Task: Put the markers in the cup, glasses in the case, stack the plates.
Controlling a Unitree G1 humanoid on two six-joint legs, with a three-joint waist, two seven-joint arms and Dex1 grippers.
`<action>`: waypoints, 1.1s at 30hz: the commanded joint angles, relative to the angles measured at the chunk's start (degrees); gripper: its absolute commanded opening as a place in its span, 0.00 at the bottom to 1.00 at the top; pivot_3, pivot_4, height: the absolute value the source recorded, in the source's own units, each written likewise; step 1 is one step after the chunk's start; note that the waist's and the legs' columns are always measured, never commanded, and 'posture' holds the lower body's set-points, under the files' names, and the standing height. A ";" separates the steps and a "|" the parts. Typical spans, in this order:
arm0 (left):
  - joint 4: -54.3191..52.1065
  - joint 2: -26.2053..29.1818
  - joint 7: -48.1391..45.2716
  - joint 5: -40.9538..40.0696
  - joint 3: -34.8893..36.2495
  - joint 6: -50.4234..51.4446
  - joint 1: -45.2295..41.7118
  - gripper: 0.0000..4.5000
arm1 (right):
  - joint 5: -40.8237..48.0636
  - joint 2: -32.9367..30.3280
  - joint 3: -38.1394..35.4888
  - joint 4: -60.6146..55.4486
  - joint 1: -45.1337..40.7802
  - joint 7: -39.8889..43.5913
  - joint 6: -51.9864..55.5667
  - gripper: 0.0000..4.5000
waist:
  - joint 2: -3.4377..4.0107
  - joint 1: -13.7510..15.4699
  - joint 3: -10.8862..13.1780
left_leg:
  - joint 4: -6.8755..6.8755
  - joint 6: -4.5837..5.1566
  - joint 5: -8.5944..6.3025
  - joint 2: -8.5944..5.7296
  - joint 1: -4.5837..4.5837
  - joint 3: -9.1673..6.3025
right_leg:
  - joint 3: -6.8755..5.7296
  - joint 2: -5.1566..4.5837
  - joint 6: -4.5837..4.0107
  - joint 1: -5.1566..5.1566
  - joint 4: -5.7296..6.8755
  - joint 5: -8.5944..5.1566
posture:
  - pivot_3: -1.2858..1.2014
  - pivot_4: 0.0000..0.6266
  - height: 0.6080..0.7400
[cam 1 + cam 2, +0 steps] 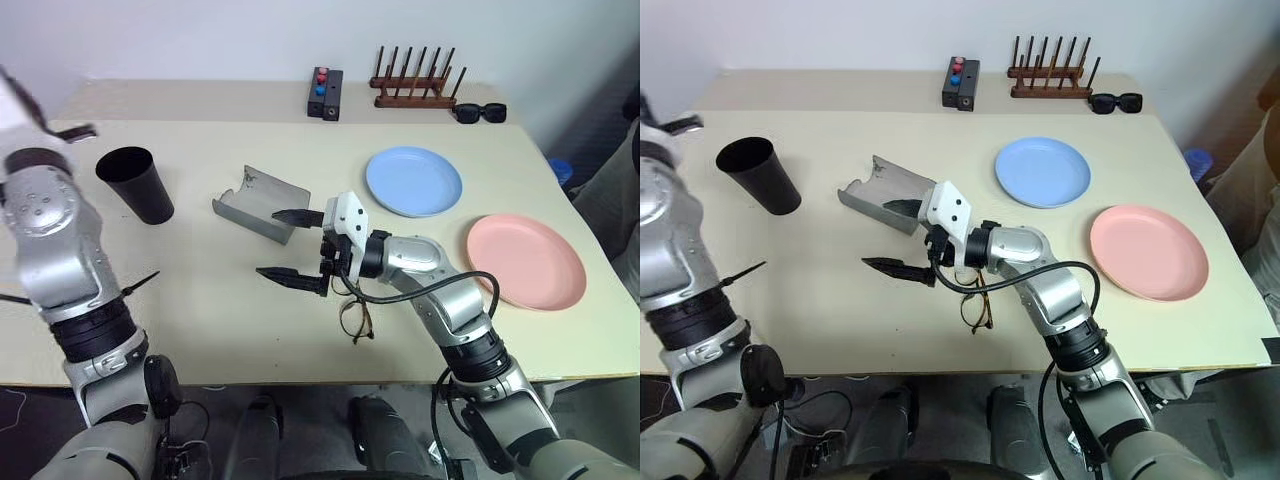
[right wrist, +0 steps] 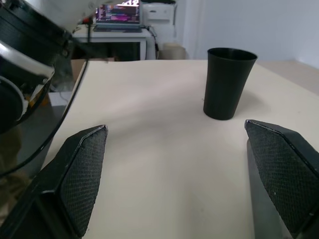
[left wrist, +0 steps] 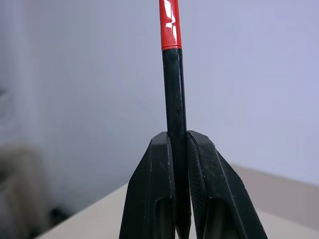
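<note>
The robot's left gripper needs to release the black marker inside the black cup (image 1: 137,162), against the cup's rim towards the open grey case.
My left gripper (image 3: 178,137) is shut on a black marker with a red end (image 3: 170,25), which sticks out past the fingertips; the hand is raised at the table's left, beside the black cup (image 1: 138,185). The cup stands upright, also seen as the cup (image 2: 228,82). My right gripper (image 1: 267,243) hangs open and empty over the table's middle, pointing left, just in front of the open grey case (image 1: 250,205). The thin-rimmed glasses (image 1: 356,318) lie under my right forearm near the front edge. The blue plate (image 1: 413,181) and pink plate (image 1: 525,260) lie side by side on the right.
Along the back edge are a black box with red and blue buttons (image 1: 325,93), a wooden peg rack (image 1: 415,85) and chunky black sunglasses (image 1: 479,112). A desk with a screen (image 2: 119,12) stands beyond the table's left side.
</note>
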 commanded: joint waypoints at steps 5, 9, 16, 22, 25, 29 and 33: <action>16.80 3.21 -1.07 1.52 -4.71 -11.86 -4.81 0.02 | -0.80 2.67 -1.81 0.86 -2.40 -3.81 -2.79 1.00 | 0.01 -0.38 0.01 | -0.07 0.02 0.00 0.02 -0.02 -0.01 | 0.00 0.03 0.21 -0.07 0.04 0.09 | 0.52 0.24 1.00; 22.72 3.79 -0.74 1.47 -5.81 -15.99 -4.74 0.02 | -1.02 2.67 -2.32 0.19 -1.67 -5.02 -2.89 1.00 | 0.02 -0.22 0.01 | -0.14 0.02 0.00 0.04 -0.02 -0.01 | 0.00 0.05 0.23 -0.10 0.04 0.08 | 0.52 0.24 1.00; 24.66 2.63 1.31 0.65 -5.24 -18.94 -1.68 0.02 | 1.09 4.23 -5.22 -0.31 -1.43 -8.56 -1.84 1.00 | 0.02 -0.16 0.01 | -0.11 0.02 0.01 0.03 -0.03 -0.01 | 0.00 0.05 0.23 -0.08 0.04 0.08 | 0.52 0.24 1.00; 20.92 0.66 2.47 0.16 -5.58 -18.51 1.82 0.02 | 2.50 5.54 -7.02 0.30 -2.26 -10.23 -1.49 1.00 | 0.02 -0.16 0.01 | -0.11 0.02 0.01 0.04 -0.03 -0.01 | 0.00 0.05 0.23 -0.08 0.05 0.09 | 0.52 0.24 1.00; 19.76 -0.02 2.72 0.09 -5.61 -18.21 2.97 0.02 | 2.47 5.59 -6.85 0.62 -2.38 -10.08 -1.65 1.00 | 0.02 -0.16 0.01 | -0.11 0.02 0.01 0.04 -0.03 -0.01 | 0.00 0.05 0.23 -0.08 0.06 0.09 | 0.52 0.24 1.00; 19.17 -0.39 2.97 -0.14 -5.64 -18.00 3.56 0.02 | 2.51 5.68 -6.63 0.84 -2.52 -9.97 -1.70 1.00 | 0.02 -0.15 0.01 | -0.11 0.02 0.01 0.04 -0.02 -0.01 | 0.00 0.05 0.23 -0.07 0.06 0.09 | 0.52 0.24 1.00; 19.07 -0.76 3.15 -0.85 -5.52 -17.76 3.53 0.20 | 2.48 5.74 -6.41 0.86 -2.49 -9.87 -1.62 1.00 | 0.02 -0.16 0.01 | -0.11 0.02 0.01 0.04 -0.02 -0.01 | 0.00 0.05 0.23 -0.07 0.06 0.09 | 0.52 0.24 1.00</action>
